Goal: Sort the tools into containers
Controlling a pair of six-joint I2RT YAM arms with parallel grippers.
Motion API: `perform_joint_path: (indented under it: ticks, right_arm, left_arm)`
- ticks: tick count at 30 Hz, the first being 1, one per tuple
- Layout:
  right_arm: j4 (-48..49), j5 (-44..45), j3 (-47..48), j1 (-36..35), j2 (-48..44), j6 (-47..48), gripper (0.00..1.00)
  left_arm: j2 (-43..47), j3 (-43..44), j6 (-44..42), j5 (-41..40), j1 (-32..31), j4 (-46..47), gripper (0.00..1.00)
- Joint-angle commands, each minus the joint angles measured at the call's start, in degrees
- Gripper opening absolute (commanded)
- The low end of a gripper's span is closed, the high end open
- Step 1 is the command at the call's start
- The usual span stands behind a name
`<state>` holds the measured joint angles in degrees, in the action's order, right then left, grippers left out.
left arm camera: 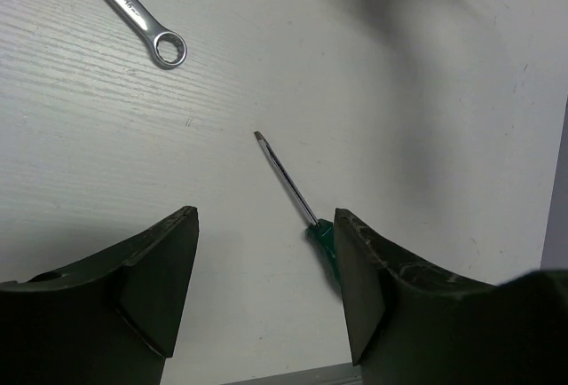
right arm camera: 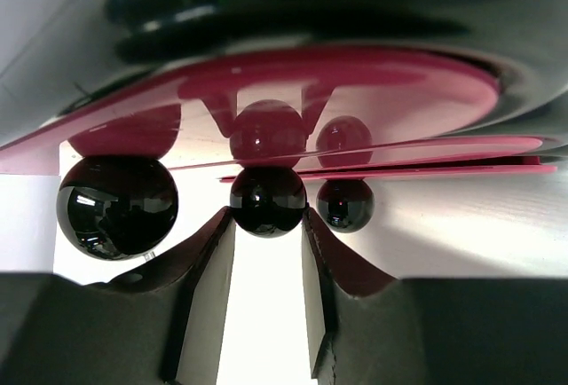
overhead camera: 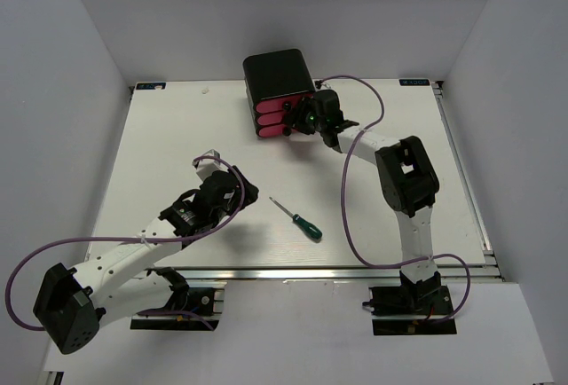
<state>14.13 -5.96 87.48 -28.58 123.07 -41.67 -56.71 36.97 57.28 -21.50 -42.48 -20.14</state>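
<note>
My right gripper is touching the middle drawer's round knob with just the ends of its fingers, so next I ease the drawer ajar, then pull it wider by its front panel (overhead camera: 270,120).
The black chest (overhead camera: 278,73) stands at the table's far middle, its three pink-red drawers (overhead camera: 271,117) facing forward. My right gripper (overhead camera: 298,122) is shut on the middle drawer's dark round knob (right arm camera: 267,199), with the other two knobs (right arm camera: 117,206) on either side. One green-handled screwdriver (overhead camera: 299,220) lies mid-table. In the left wrist view its shaft (left arm camera: 286,176) points away and its handle sits beside the right finger (left arm camera: 373,287). My left gripper (left arm camera: 266,216) is open and empty above the table. The silver wrench (left arm camera: 133,14) lies beyond it, and is hidden under the left arm in the top view (overhead camera: 206,156). The other screwdrivers are not in view.
The white table (overhead camera: 160,154) is walled in by white panels at the back and sides. A metal rail (overhead camera: 355,271) runs along its near edge. Purple cables (overhead camera: 351,190) loop from both arms over the table.
</note>
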Motion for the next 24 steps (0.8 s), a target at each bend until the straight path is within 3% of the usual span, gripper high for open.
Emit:
perform_joint_path:
  ticks: [1,9,20,23,24]
  right_arm:
    - [3.62,3.23,-0.82,0.45,-0.28,-1.13,0.2]
    - [4.06,2.18,-7.05,0.72,-4.93,-0.34,0.16]
    - [5.73,0.16,-24.71,0.72,-16.71,0.36,0.16]
    - [6.17,-0.54,-26.57,0.72,-17.68,0.8,0.23]
    - [6.35,-0.98,-26.75,0.72,-17.77,1.24,0.33]
  left_arm:
    - [0.63,1.7,-0.06,-0.21,0.29,-0.69,0.72]
    - [0.9,1.53,0.12,-0.3,0.29,-0.6,0.72]
    - [1.07,1.09,0.03,-0.74,0.29,0.19,0.72]
    - [1.07,1.09,-0.06,-0.91,0.29,0.36,0.72]
    - [0.99,1.09,0.03,-1.0,0.29,0.37,0.72]
